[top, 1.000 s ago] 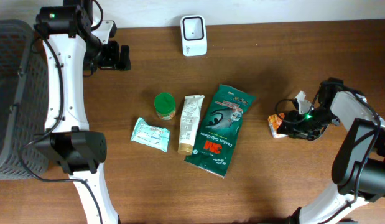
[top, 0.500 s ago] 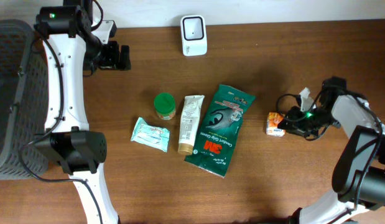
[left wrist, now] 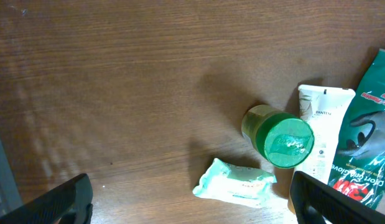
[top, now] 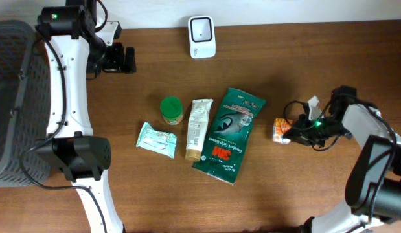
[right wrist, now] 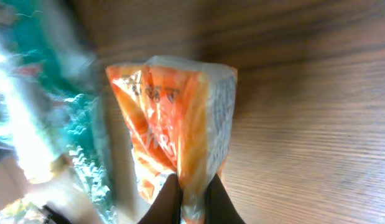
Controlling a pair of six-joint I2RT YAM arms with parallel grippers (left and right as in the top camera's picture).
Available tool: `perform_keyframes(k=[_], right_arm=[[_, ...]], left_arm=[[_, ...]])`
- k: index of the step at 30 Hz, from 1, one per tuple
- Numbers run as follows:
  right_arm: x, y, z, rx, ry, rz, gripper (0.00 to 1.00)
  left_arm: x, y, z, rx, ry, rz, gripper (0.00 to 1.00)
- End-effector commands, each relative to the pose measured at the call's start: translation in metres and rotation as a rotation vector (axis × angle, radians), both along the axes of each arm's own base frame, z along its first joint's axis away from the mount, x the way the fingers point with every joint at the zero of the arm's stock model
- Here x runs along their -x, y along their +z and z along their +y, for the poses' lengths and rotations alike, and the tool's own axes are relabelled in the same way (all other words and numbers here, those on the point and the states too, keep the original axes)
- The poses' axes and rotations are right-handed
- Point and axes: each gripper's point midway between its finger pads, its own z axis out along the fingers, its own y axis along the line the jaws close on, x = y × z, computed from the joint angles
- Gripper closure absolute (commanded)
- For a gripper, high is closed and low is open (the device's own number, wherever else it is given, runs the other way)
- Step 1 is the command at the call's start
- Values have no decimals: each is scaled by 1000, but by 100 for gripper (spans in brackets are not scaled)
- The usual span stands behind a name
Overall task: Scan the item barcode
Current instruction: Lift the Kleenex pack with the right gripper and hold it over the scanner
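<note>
My right gripper is to let go of the orange and white packet on the bare table [top: 337, 130] under its own wrist.
A small orange and white packet [top: 282, 129] [right wrist: 180, 118] lies at the right of the table. My right gripper [top: 293, 131] [right wrist: 191, 198] is shut on that packet's edge, the thin wrapper pinched between the two dark fingers. The white barcode scanner [top: 202, 36] stands at the table's far edge, middle. My left gripper [top: 127, 59] [left wrist: 191, 205] hangs open near the far left, high above the table, with nothing between its fingers.
In the middle lie a green-lidded jar [top: 171, 109] [left wrist: 282, 138], a white tube [top: 198, 128] [left wrist: 321, 140], a green 3M pouch [top: 229, 134] and a pale green wipes pack [top: 155, 140] [left wrist: 236, 184]. A grey basket [top: 12, 97] fills the left edge.
My right gripper has closed on the orange packet and shifted it a little to the left, toward the green pouch. The left arm has not moved.
</note>
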Motion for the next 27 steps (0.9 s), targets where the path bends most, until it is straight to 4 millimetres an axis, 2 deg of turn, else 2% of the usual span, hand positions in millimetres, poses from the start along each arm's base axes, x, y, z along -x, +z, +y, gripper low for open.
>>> perform_keyframes(k=[1, 5, 9, 15, 18, 24, 27], right_arm=[[-21, 91, 26, -172, 87, -312, 96], [-14, 178, 61, -477, 151, -571, 96], [-5, 225, 72, -747, 169, -670, 96], [1, 226, 74, -795, 99, -542, 96], [6, 233, 76, -790, 106, -556, 96], [27, 262, 83, -751, 162, -661, 96], [31, 263, 84, -758, 152, -641, 96]], left_arm=[[1, 9, 2, -5, 3, -23, 1], [1, 9, 2, -5, 3, -23, 1], [1, 9, 2, -5, 3, -23, 1], [1, 9, 2, -5, 3, -23, 1], [1, 9, 2, -5, 3, -23, 1], [1, 9, 1, -5, 1, -23, 1], [1, 9, 1, -5, 1, -23, 1]])
